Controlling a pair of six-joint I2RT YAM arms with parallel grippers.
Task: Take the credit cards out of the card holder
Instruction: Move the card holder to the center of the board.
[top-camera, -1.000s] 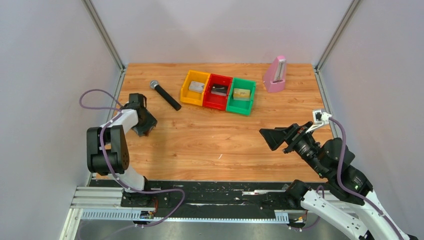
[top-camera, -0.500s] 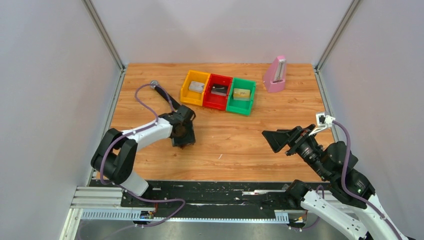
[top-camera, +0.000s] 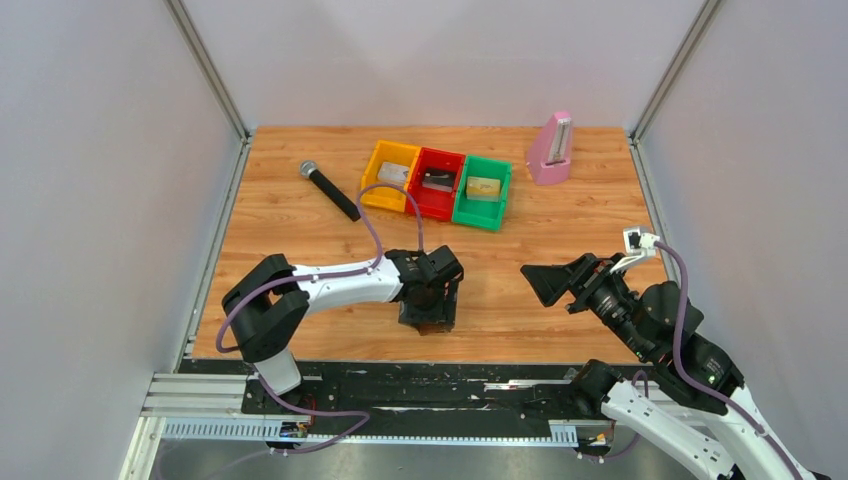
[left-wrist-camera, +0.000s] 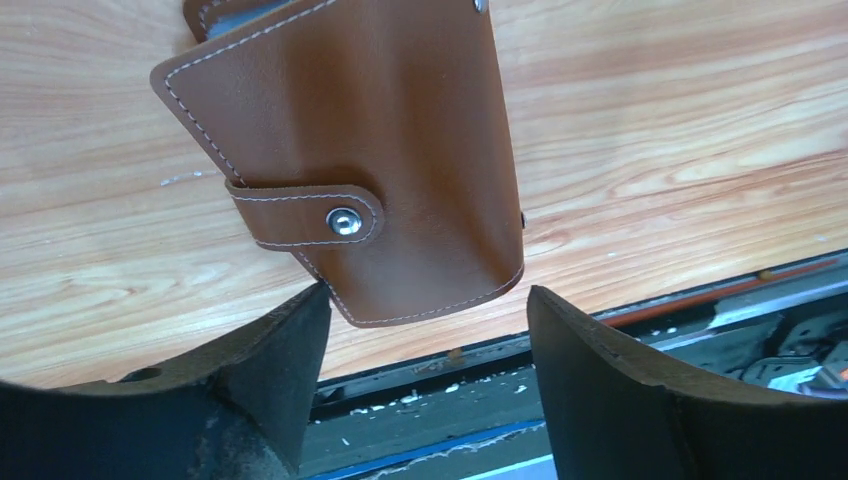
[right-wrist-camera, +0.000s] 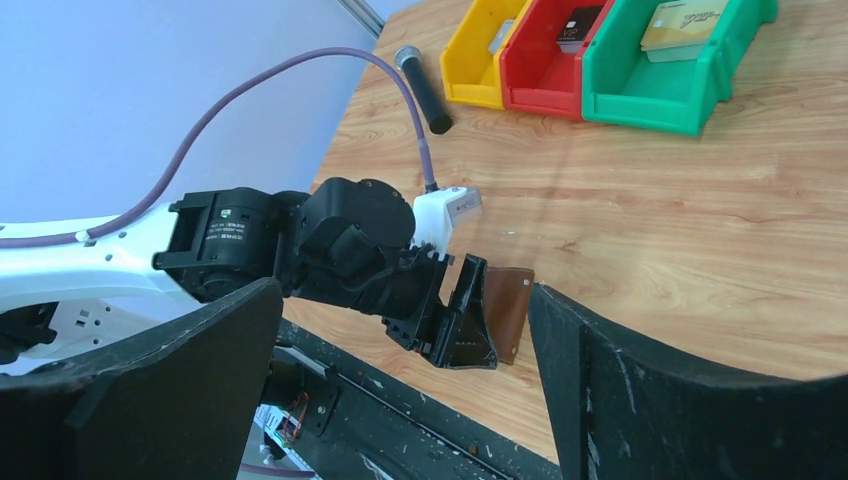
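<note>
The robot's left gripper spans the end of the card holder below the snapped strap, so the right gripper will hold the folded edge steady while the left gripper pinches the strap (left-wrist-camera: 300, 217).
The card holder (left-wrist-camera: 380, 130) is a brown leather case, folded and closed by a snap strap. My left gripper (left-wrist-camera: 428, 292) spans its width with jaws wide apart. The left finger touches its corner and the right finger is close against its other edge, and the case bows between them. This is near the table's front edge. In the top view the left gripper (top-camera: 428, 318) hides the holder. In the right wrist view the holder (right-wrist-camera: 508, 305) shows just behind the left gripper. My right gripper (top-camera: 545, 280) is open and empty, raised at the right, also seen in its wrist view (right-wrist-camera: 405, 290).
Yellow (top-camera: 383, 198), red (top-camera: 430, 208) and green (top-camera: 478, 217) bins stand at the back, each with a card inside. A black microphone (top-camera: 331, 190) lies to their left. A pink metronome (top-camera: 551, 148) stands at the back right. The black rail runs just beyond the front edge.
My left arm has swung from the far left of the table to the front centre, with the card holder moving along in its jaws. The right arm has barely moved.
</note>
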